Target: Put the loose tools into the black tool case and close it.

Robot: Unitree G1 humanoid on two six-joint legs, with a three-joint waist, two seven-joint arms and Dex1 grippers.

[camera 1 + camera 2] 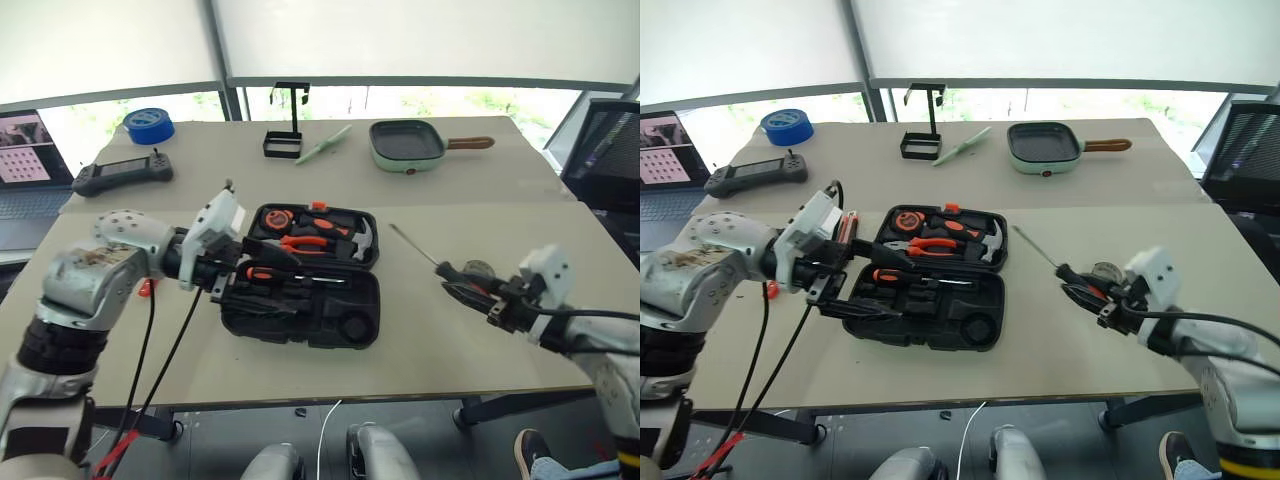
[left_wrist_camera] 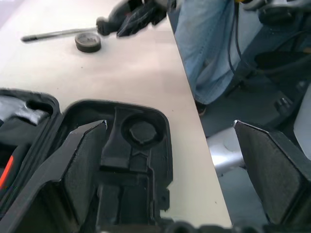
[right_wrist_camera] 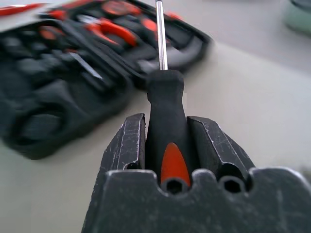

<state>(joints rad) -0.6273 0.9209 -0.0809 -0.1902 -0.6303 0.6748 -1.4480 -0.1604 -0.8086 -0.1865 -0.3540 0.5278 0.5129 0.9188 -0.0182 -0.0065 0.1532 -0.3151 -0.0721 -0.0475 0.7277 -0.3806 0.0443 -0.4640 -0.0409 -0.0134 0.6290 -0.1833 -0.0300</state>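
Note:
The right gripper should release the long-shafted screwdriver in the case, along the near side of the other screwdriver's shaft point(image 1: 316, 287) point(image 3: 76, 75).
The black tool case point(image 1: 345, 320) lies open in the middle of the table. Orange-handled pliers, a hammer and a black-and-orange screwdriver point(image 1: 268, 273) sit in its recesses. My left gripper point(image 1: 238, 268) hovers open over the case's left end. Its wide-spread fingers point(image 2: 85, 160) frame the empty round recess point(image 2: 141, 131). My right gripper point(image 3: 166, 127) is shut on the black-and-orange handle of the long-shafted screwdriver point(image 1: 412, 245), held above the table to the right of the case with its shaft pointing towards the case. The small grey tape roll point(image 1: 1103, 270) lies on the table just behind that gripper.
Along the far side stand a black game controller point(image 1: 122, 173), a blue tape roll point(image 1: 149, 125), a black wire stand point(image 1: 285, 140) and a green pan point(image 1: 408, 143). A laptop point(image 1: 25, 150) is at far left. A person's jeans leg point(image 2: 209, 43) is beyond the table's near edge, at the right.

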